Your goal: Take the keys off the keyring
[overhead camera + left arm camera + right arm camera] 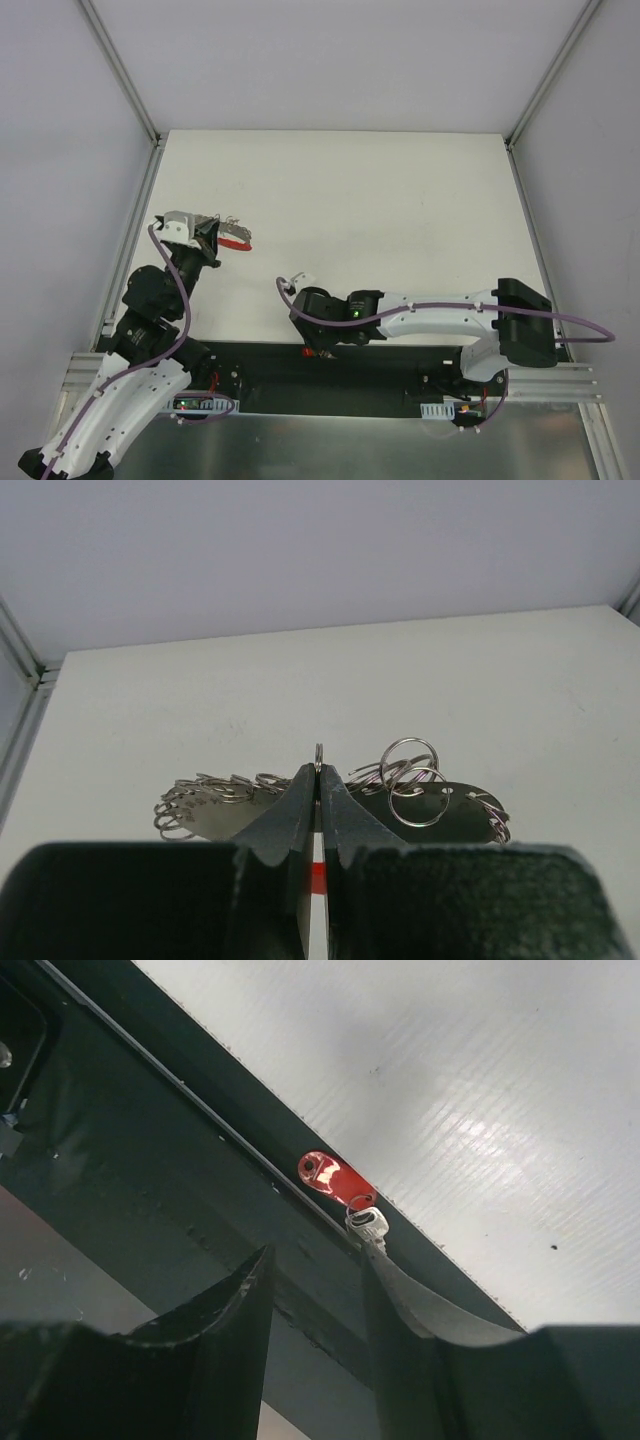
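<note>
Next, I need to close my right gripper on the small wire loop (314, 353) (364, 1198) that joins the red tag to the silver key.
My left gripper (210, 234) is shut on a thin silvery ring (319, 752) of the keyring and holds it at the table's left side. The keyring's red curved band (237, 241) sticks out to the right of the fingers; a red strip (318, 877) shows between them. My right gripper (313, 345) is open at the table's front edge. A tiny red tag (332, 1180) lies there on the black strip, joined by a small wire loop to a silver key (367, 1223). In the wrist view, that key reaches my right finger's tip (385, 1270). The red tag also shows in the top view (309, 352).
A silvery oval plate (455, 815) hung with several split rings lies just beyond the left fingers. A black strip (390, 368) runs along the table's near edge. Metal frame rails (128, 250) and white walls border the table.
</note>
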Robot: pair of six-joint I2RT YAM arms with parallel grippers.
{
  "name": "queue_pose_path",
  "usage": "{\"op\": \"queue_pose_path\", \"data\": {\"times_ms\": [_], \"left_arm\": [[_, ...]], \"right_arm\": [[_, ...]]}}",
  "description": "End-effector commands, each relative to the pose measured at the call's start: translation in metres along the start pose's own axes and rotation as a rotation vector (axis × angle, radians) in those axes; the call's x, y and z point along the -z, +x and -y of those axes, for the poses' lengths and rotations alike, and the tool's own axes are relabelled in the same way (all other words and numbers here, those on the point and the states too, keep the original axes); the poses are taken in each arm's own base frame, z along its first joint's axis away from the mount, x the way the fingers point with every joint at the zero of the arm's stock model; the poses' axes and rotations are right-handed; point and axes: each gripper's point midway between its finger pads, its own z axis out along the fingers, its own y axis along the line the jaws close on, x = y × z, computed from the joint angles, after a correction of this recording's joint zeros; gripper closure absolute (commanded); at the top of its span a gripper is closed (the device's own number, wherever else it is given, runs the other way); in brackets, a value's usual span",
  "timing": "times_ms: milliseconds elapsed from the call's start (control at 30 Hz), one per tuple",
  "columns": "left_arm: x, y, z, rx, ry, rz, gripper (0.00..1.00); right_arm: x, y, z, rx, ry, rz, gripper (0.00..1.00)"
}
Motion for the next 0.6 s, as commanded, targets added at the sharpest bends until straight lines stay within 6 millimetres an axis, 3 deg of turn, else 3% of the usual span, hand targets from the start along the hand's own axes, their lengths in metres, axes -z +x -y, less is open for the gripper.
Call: {"op": "queue_pose_path", "data": {"times_ms": [0,267,567], "left_arm": [[0.008,-0.022,-0.021,0.013,-0.107,0.097,1.0],[0.011,-0.025,-0.024,0.027,-0.12,0.115,1.0],[0.011,-0.026,-0.019,0.027,-0.093,0.117,1.0]], "right_arm": [[-0.005,0.009,-0.01,-0.081,0.02,-0.045,0.58],[-0.028,0.031,-0.001,-0.135,0.119,-0.101,0.6],[-0.049,0.039,0.006,-0.22,0.162,-0.147,0.62]]}}
